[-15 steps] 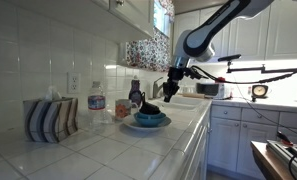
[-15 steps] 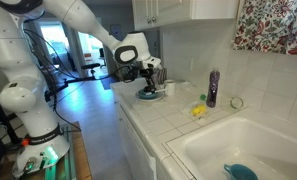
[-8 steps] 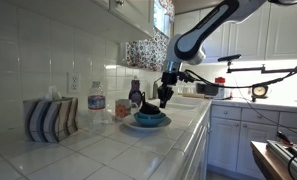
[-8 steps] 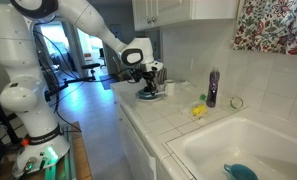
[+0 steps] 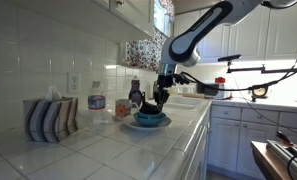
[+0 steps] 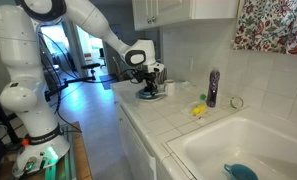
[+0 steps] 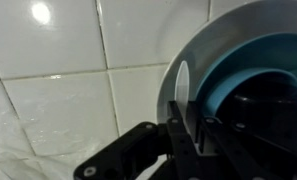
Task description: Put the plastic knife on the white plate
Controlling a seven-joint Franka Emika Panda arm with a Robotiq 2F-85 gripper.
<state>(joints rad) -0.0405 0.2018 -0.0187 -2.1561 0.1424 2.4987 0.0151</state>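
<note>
My gripper has the plastic knife. It will let go of it on the white plate's rim (image 5: 162, 121) (image 7: 190, 88) beside the teal-blue bowl, toward the sink.
The white plate (image 5: 136, 127) sits on the tiled counter with the teal-blue bowl (image 5: 151, 119) standing on it; both also show in an exterior view (image 6: 150, 97). My gripper (image 5: 160, 98) hangs just above the bowl and plate. In the wrist view the fingers (image 7: 188, 125) are close together over the plate's rim (image 7: 172, 45), beside the bowl (image 7: 238, 65), which holds something dark. A thin pale sliver, the plastic knife (image 7: 182, 82), sticks out from between the fingertips over the rim.
A striped holder (image 5: 50, 120), a clear bottle and a mug stand along the tiled wall. A dark bottle (image 6: 213, 88), a yellow object (image 6: 198, 110) and the sink (image 6: 238, 145) lie further along the counter. The counter's front edge is close to the plate.
The arm has shifted sideways and lowered, bringing the gripper closer over the bowl and plate. The fingers have stayed together.
</note>
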